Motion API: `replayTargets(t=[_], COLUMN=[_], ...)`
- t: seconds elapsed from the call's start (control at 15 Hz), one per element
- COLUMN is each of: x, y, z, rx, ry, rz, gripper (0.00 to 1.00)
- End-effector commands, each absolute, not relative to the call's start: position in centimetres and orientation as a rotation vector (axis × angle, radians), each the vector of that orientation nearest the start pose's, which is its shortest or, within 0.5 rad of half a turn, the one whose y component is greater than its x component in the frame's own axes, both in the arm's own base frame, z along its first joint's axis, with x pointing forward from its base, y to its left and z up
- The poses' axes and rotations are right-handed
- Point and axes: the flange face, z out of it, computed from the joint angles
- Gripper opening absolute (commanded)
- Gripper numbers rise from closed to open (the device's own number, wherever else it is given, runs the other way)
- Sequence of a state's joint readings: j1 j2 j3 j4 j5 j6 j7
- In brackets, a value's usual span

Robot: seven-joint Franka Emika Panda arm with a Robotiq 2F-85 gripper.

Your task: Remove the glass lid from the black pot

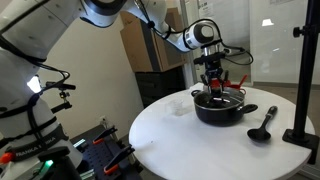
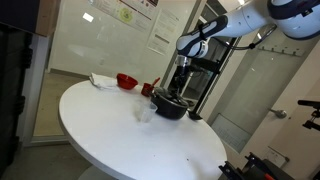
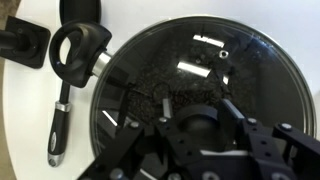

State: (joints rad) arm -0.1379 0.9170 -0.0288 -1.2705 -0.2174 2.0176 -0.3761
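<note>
I will open my gripper, shift over and close around the knob's middle [image 3: 198, 126] before I lift the glass lid, since my fingertips pinch the dark knob near its edge.
The black pot [image 1: 220, 112] stands at the far side of the round white table [image 1: 170, 135]; it also shows in an exterior view [image 2: 170, 108]. The glass lid [image 3: 200, 60] lies flat on it, metal rim all round and its dark knob in the middle. My gripper [image 3: 197, 125] is straight above the pot with one finger on each side of the knob, closed against it. In both exterior views the gripper [image 1: 212, 80] reaches down onto the lid. The lid rests on the pot.
A black ladle [image 1: 263, 125] lies beside the pot and appears in the wrist view [image 3: 70, 60]. A black stand [image 1: 303, 95] rises at the table edge. A red vessel [image 2: 127, 80] and a white cloth [image 2: 100, 80] lie farther along the table.
</note>
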Motion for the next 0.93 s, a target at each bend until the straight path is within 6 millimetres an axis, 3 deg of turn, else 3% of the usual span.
replayTargets(t=[0.0,0.07,0.33,0.87], x=[72.27,72.29,72.31,72.71], y=[-12.91,-12.82,-12.82,-12.82], z=[19.25,19.3,19.23,19.0], rx=[-3.224,-3.225,-3.224,-3.233], ry=[-0.535,-0.541,-0.542,-0.538], rz=[0.328,0.326,0.33,0.322], gripper=[0.73,0.73,0.99,0.98])
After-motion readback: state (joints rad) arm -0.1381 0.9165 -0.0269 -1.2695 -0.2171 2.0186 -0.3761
